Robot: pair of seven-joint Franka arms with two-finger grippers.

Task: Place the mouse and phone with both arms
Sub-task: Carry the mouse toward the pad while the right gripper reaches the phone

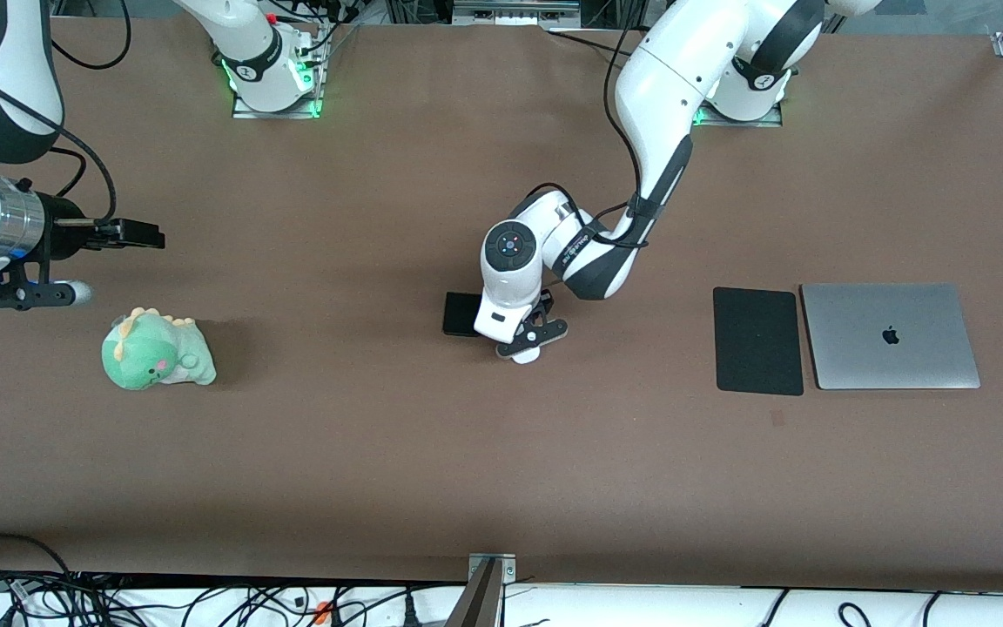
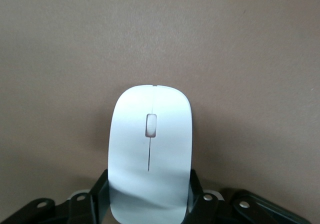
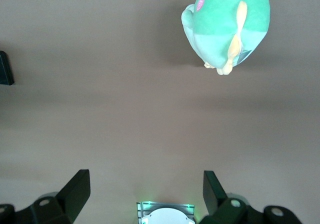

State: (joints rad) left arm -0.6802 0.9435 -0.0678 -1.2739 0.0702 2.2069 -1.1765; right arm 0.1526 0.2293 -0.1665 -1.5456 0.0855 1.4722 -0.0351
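The robot's left gripper should release the white mouse, now down at the table's middle, on the middle of the black mouse pad (image 1: 759,340) next to the silver laptop.
The white mouse (image 2: 150,154) lies between the fingers (image 2: 101,191) of my left gripper (image 2: 149,186), which touch both of its sides. In the front view the left gripper (image 1: 526,345) is down at the table's middle and hides nearly all of the mouse. The black phone (image 1: 462,313) lies flat beside that gripper, toward the right arm's end, partly covered by the left hand. My right gripper (image 1: 143,234) hangs raised over the right arm's end of the table, and its fingers (image 3: 77,184) stand wide apart and empty.
A green plush dinosaur (image 1: 158,350) sits near the right gripper and also shows in the right wrist view (image 3: 227,24). A black mouse pad (image 1: 758,340) and a closed silver laptop (image 1: 890,336) lie side by side toward the left arm's end.
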